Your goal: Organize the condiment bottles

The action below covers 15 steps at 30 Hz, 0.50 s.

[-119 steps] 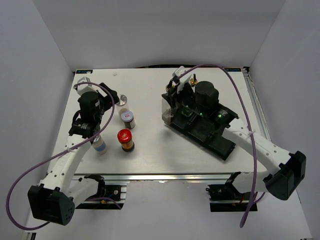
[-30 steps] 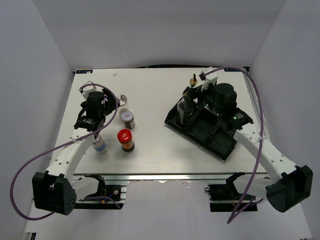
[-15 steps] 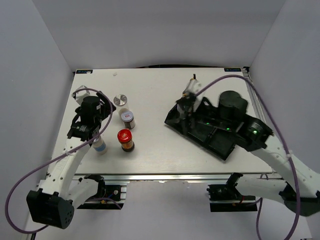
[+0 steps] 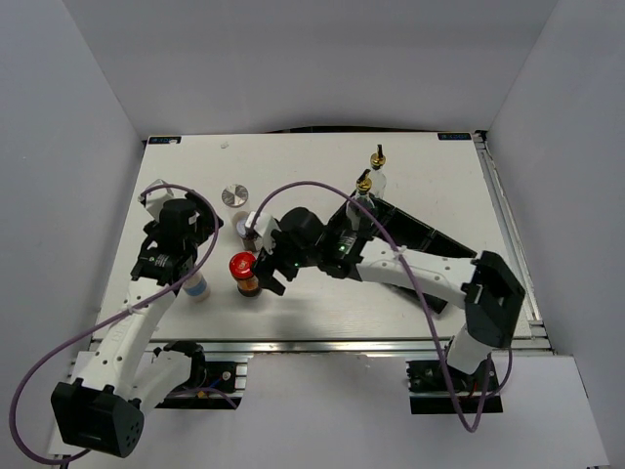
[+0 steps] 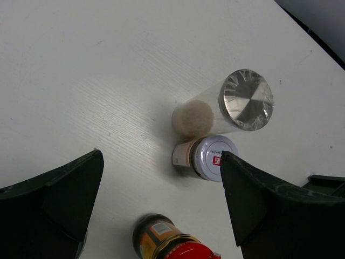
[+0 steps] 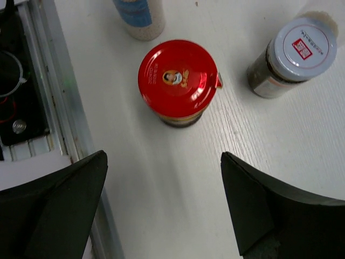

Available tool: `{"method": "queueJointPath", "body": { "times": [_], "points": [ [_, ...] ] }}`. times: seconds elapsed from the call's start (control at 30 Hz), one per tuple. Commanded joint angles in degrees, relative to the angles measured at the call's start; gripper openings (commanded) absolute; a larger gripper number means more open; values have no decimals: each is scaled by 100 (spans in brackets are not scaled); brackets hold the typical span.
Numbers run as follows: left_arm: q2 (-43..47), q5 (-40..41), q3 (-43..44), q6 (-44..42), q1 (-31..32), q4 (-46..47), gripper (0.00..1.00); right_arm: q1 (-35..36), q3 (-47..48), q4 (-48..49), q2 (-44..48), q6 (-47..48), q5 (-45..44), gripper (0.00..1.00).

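I should next move my left gripper to the white-lidded jar beside the silver-lidded jar and close it on the sides of its lid (image 4: 245,226) (image 5: 214,157).
A red-capped brown jar (image 4: 243,267) (image 6: 179,80) (image 5: 171,246) stands near the table's front. My right gripper (image 4: 270,273) (image 6: 163,159) hovers open beside and above it, nothing between its fingers. A white-lidded jar (image 4: 245,227) (image 6: 299,54) (image 5: 208,157) and a silver-lidded jar (image 4: 234,193) (image 5: 246,99) stand behind it. The white blue-banded bottle (image 4: 196,286) (image 6: 140,16) sits under my left arm. My left gripper (image 4: 199,234) (image 5: 160,162) is open and empty, left of the jars. Two glass bottles with gold pourers (image 4: 378,158) (image 4: 363,184) stand at the far-left end of the black tray (image 4: 430,239).
The table's metal front rail (image 6: 51,113) runs close to the red-capped jar. My right arm stretches across the middle of the table over the tray. Purple cables loop above both arms.
My right arm has swung left from the tray to the red-capped jar. Both gold-pourer bottles now show at the tray's end. My left gripper shifted slightly toward the front.
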<state>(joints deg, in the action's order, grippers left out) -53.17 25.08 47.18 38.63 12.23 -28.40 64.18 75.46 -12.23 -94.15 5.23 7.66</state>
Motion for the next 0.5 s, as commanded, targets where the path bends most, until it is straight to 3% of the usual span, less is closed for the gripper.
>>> {"method": "queueJointPath", "body": {
  "times": [0.0, 0.47],
  "points": [
    [-18, 111, -129, 39, 16, 449, 98, 121, 197, 1046, -243, -120, -273, 89],
    [-396, 515, 143, -137, 16, 678, 98, 314, 1348, 1319, -1870, -163, -1231, 90]
  ]
}}
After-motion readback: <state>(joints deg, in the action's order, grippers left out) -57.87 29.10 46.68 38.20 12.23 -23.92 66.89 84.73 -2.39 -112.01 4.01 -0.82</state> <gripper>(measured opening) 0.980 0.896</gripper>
